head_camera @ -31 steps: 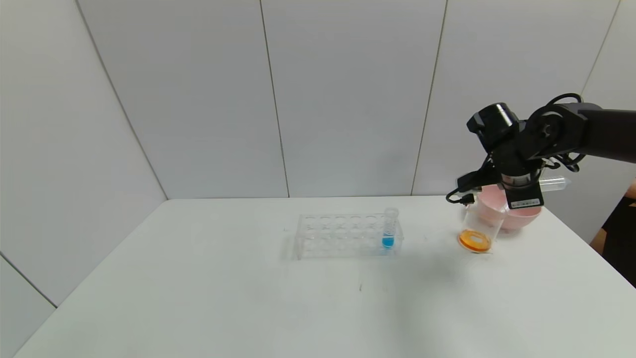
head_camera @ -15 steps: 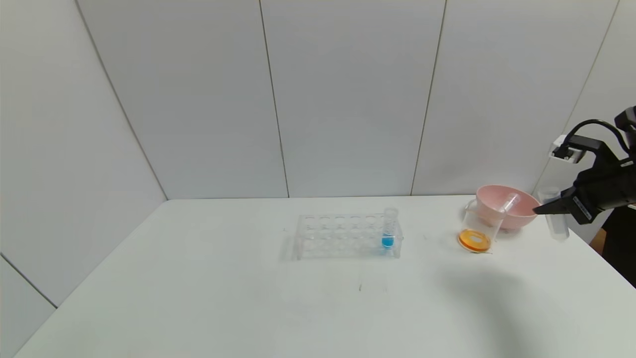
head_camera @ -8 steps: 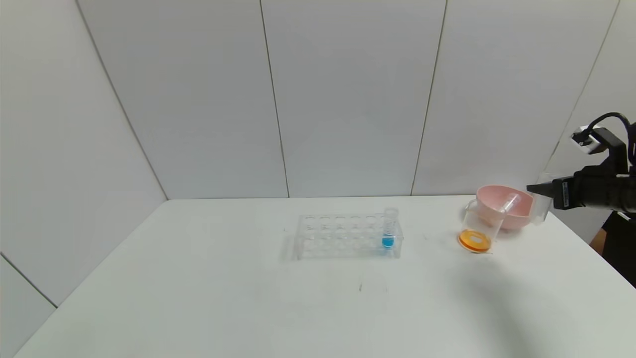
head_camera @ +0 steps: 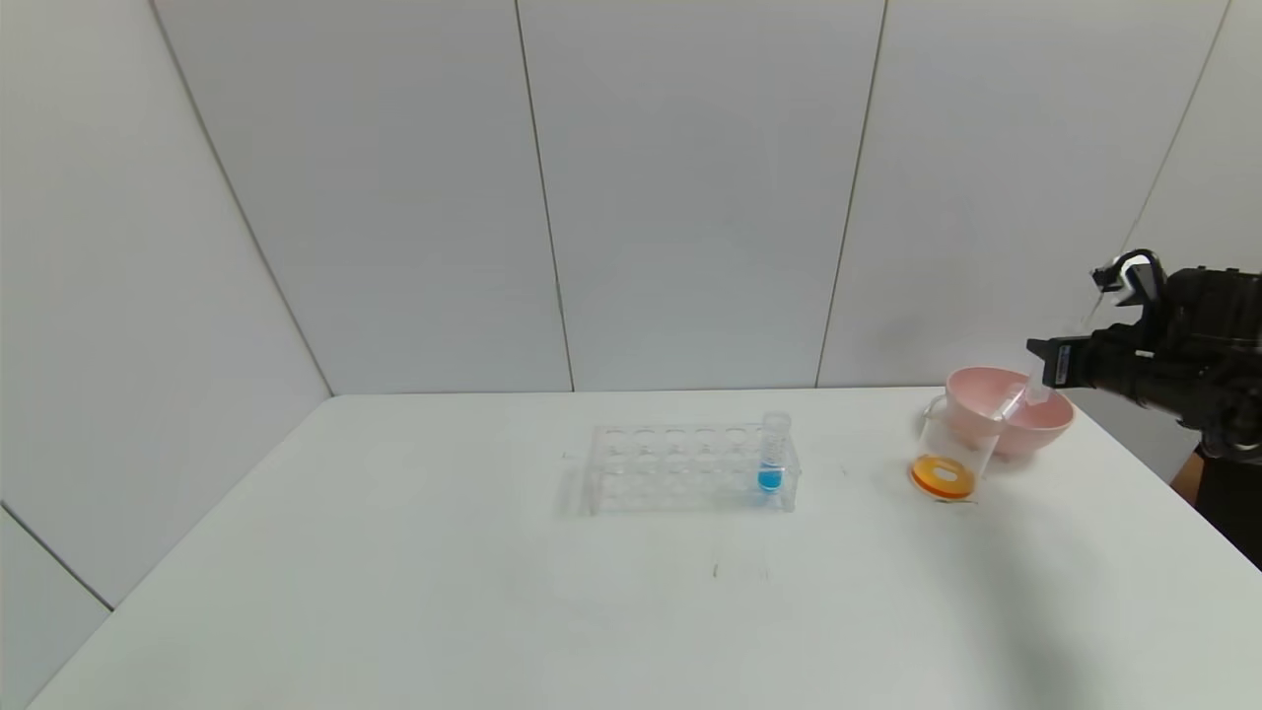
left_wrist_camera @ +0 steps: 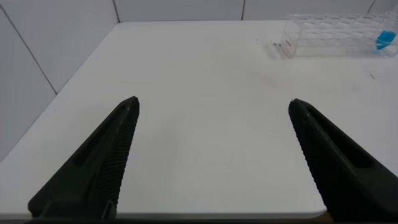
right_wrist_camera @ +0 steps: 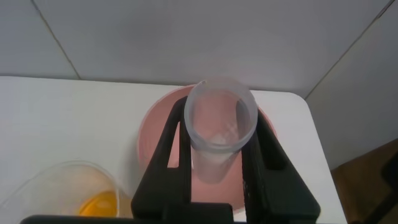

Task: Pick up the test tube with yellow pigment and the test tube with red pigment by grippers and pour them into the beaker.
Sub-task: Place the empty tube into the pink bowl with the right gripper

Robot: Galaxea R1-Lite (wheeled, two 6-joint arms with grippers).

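Note:
I will use my right gripper to let go of the empty test tube inside the pink bowl (head_camera: 1031, 410) (right_wrist_camera: 217, 165), beside the other tube that is leaning there.
The beaker (head_camera: 946, 459) stands right of centre on the table with orange liquid in its bottom; it also shows in the right wrist view (right_wrist_camera: 68, 193). My right gripper (head_camera: 1045, 363) is shut on an empty clear test tube (right_wrist_camera: 221, 124) and holds it over the pink bowl (head_camera: 1050, 419). A second empty tube (head_camera: 1011, 400) leans inside that bowl against its rim. No tube with yellow or red liquid is in view. My left gripper (left_wrist_camera: 212, 109) is open and empty above the table's left part, outside the head view.
A clear tube rack (head_camera: 680, 468) stands mid-table with one blue-liquid tube (head_camera: 772, 456) at its right end; the rack also shows in the left wrist view (left_wrist_camera: 336, 34). The pink bowl (right_wrist_camera: 155, 143) sits near the table's far right corner.
My right gripper held the tube level over the beaker, swung out right, and has come back over the pink bowl, still gripping the tube.

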